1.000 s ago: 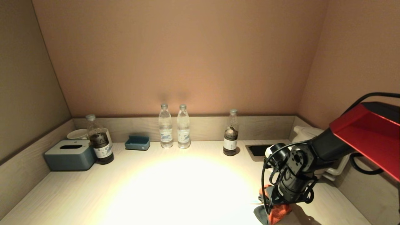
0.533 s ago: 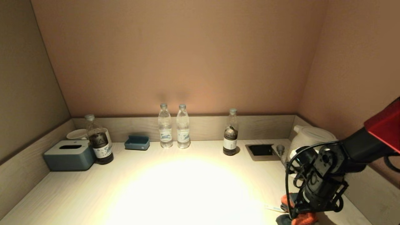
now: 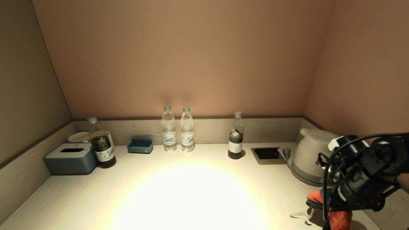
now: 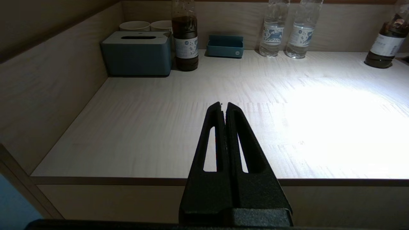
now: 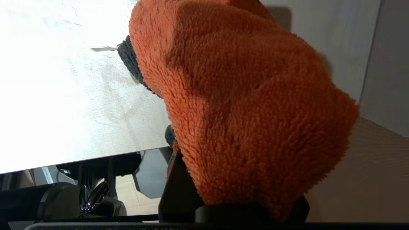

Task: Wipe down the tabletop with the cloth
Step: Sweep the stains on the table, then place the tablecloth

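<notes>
My right gripper has the orange cloth. It will let go of it on the tabletop (image 3: 340,204) just in front of the kettle, beside the side wall.
An orange fluffy cloth (image 3: 338,218) with a dark grey edge hangs from my right gripper (image 3: 332,209) at the front right corner of the light wooden tabletop (image 3: 191,191). In the right wrist view the cloth (image 5: 243,105) fills most of the picture and hides the fingers; the gripper is shut on it, by the table's front edge and the right side wall. My left gripper (image 4: 223,107) is shut and empty, parked in front of the table's front left edge; it does not show in the head view.
Along the back stand a blue tissue box (image 3: 71,158), white cups (image 3: 78,137), a dark bottle (image 3: 101,142), a blue tray (image 3: 140,145), two water bottles (image 3: 177,129) and another dark bottle (image 3: 236,135). A socket recess (image 3: 267,154) and a kettle (image 3: 311,156) stand at the right.
My right gripper has dragged the cloth to the right along the front of the table, from near the middle right to the front right corner. The kettle is now mostly visible.
</notes>
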Available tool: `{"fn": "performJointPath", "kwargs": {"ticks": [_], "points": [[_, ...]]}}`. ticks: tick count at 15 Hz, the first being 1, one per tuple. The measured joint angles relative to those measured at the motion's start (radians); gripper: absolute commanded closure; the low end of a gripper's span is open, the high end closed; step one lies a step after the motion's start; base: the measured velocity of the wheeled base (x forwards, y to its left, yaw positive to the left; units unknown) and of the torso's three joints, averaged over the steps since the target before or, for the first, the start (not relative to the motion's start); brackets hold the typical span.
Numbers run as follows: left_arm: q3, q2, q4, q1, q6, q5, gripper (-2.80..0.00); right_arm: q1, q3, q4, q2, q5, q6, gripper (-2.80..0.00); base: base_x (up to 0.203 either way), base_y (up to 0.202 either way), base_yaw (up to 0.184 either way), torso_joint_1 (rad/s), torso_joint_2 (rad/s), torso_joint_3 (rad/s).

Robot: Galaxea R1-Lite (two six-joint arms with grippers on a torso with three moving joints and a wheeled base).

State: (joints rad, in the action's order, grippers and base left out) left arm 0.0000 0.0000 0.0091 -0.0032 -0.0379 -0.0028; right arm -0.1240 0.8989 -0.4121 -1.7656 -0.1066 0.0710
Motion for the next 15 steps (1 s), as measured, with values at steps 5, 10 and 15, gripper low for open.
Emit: {"fn": "performJointPath", "kwargs": {"ticks": [5,10,15], "points": [[0.000,0.000,0.000,0.001,0.000,0.000,0.00,-0.083,0.001,0.042,-0.012,-0.013,0.059,0.00,0.000,0.000,0.000,0.000,0.00,0.000],[0.000,0.000,0.000,0.000,0.000,0.000,0.00,-0.186,-0.005,0.174,-0.089,-0.063,0.220,0.00,0.000,0.000,0.000,0.000,0.00,0.000],[0.000,0.000,0.000,0.000,0.000,0.001,0.00,-0.163,-0.004,0.292,-0.104,-0.117,0.356,0.00,0.000,0.000,0.000,0.000,0.00,0.000]]}}
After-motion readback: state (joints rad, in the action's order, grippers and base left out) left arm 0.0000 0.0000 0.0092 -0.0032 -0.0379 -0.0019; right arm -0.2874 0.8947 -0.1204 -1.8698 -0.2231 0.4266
